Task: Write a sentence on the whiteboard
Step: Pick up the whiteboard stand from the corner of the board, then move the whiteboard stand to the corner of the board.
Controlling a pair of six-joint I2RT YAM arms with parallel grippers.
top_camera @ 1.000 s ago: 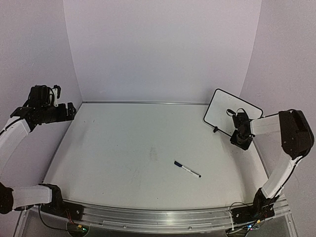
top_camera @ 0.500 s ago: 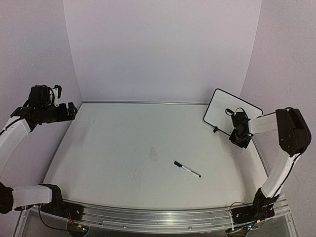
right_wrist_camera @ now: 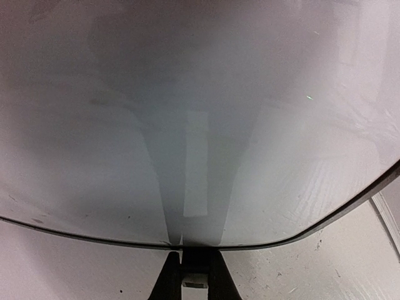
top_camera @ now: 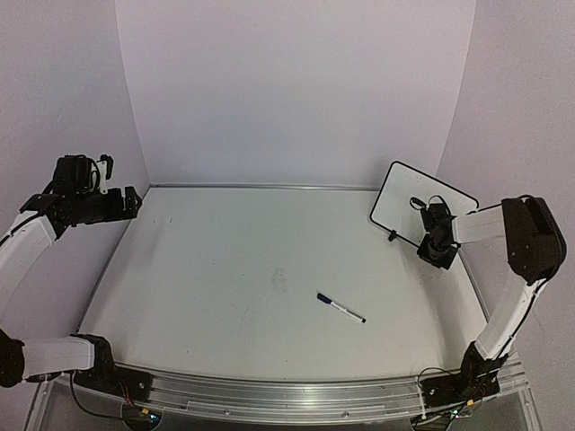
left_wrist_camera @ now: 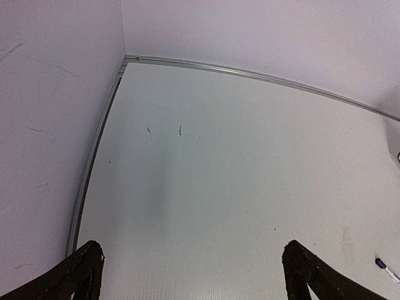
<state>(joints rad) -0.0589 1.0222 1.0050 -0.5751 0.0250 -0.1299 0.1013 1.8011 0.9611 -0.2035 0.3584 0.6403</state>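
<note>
The bare middle of the table (top_camera: 284, 241) lies between the marker and the far rail. My right gripper needs to let go of the whiteboard there.
The whiteboard (top_camera: 406, 196) stands tilted at the far right of the table, its face blank; no blue sentence shows on it. It fills the right wrist view (right_wrist_camera: 187, 112) with its black frame along the bottom. My right gripper (top_camera: 433, 235) sits at the board's lower edge, its narrow jaws (right_wrist_camera: 194, 257) closed on the frame. My left gripper (top_camera: 126, 203) hangs at the far left above the table, open and empty, its fingertips (left_wrist_camera: 84, 265) wide apart. The slim white marker (top_camera: 340, 308) with a dark cap lies on the table in front of centre right.
The table (top_camera: 225, 269) is walled at the back and sides by white panels (top_camera: 296, 90). A metal rail (left_wrist_camera: 250, 74) runs along the table's far edge. The marker's tip shows at the left wrist view's lower right corner (left_wrist_camera: 387, 270).
My right gripper has moved slightly up toward the whiteboard's lower edge. The left arm, the marker and the board have stayed about where they were.
</note>
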